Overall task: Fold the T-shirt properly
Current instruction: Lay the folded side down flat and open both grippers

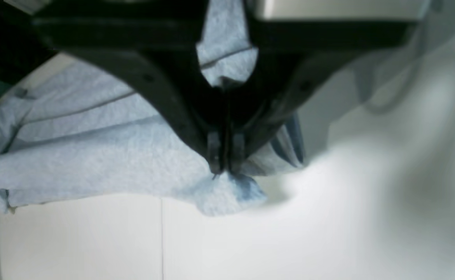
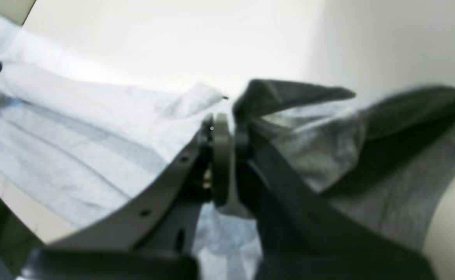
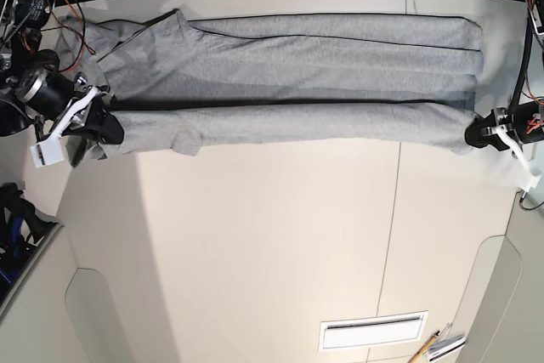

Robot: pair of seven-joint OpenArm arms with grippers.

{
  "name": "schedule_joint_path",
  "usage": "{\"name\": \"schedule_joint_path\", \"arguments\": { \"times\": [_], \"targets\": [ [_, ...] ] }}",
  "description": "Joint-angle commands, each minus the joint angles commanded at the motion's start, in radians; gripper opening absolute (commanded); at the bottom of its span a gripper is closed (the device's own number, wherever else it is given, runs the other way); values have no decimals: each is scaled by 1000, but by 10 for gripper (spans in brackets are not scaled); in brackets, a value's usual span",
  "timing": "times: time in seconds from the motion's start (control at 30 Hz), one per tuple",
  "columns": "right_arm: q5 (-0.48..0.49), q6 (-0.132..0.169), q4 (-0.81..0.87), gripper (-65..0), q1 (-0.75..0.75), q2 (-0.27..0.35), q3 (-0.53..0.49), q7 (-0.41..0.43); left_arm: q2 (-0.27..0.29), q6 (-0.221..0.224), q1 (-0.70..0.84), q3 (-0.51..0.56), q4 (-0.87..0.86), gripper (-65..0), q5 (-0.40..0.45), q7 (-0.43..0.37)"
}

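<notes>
Next, I lay the T-shirt's pinched end, now just above the tabletop, on its own layer point(image 3: 110, 53) closer to my base, near the red cables, with my right gripper.
The heather-grey T-shirt point(image 3: 289, 82) lies stretched across the far half of the white table point(image 3: 255, 235), its near long edge folded over into a band. At the shirt's right end my left gripper point(image 3: 473, 135) is shut on the shirt's corner point(image 1: 227, 190). My right gripper point(image 3: 100, 132) is shut on the shirt's left end, where cloth point(image 2: 309, 147) bunches around its fingers point(image 2: 221, 155). In the left wrist view the fingertips point(image 1: 215, 155) pinch the grey fabric point(image 1: 95, 155) just above the tabletop.
A thin seam point(image 3: 391, 210) runs down the table right of centre. A white vent panel point(image 3: 371, 331) and some pens point(image 3: 438, 346) lie near the front right edge. Red cables point(image 3: 59, 14) hang at the back left corner.
</notes>
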Motion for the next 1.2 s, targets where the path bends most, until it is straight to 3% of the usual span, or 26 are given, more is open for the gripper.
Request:
{"name": "schedule_joint_path", "arguments": {
  "times": [0.33, 0.63, 0.93, 0.97, 1.07, 1.2],
  "targets": [
    [9, 0, 82, -650, -151, 0, 13, -4, -6, 0, 39, 0, 0, -650, -14, 29],
    [3, 0, 80, -650, -169, 0, 13, -36, -53, 0, 209, 0, 103, -650, -43, 52],
    [-51, -1, 31, -650, -194, -11, 13, -39, -55, 0, 215, 0, 106, -650, -40, 41],
    [-51, -2, 31, -620, -195, -10, 13, -38, -55, 0, 215, 0, 106, -650, -40, 41],
    [-50, -4, 31, -424, -194, -11, 13, -37, -55, 0, 216, 0, 106, -650, -40, 41],
    [15, -4, 47, -408, -195, -11, 48, -54, -55, 0, 216, -9, 106, -650, -90, 50]
  ]
}}
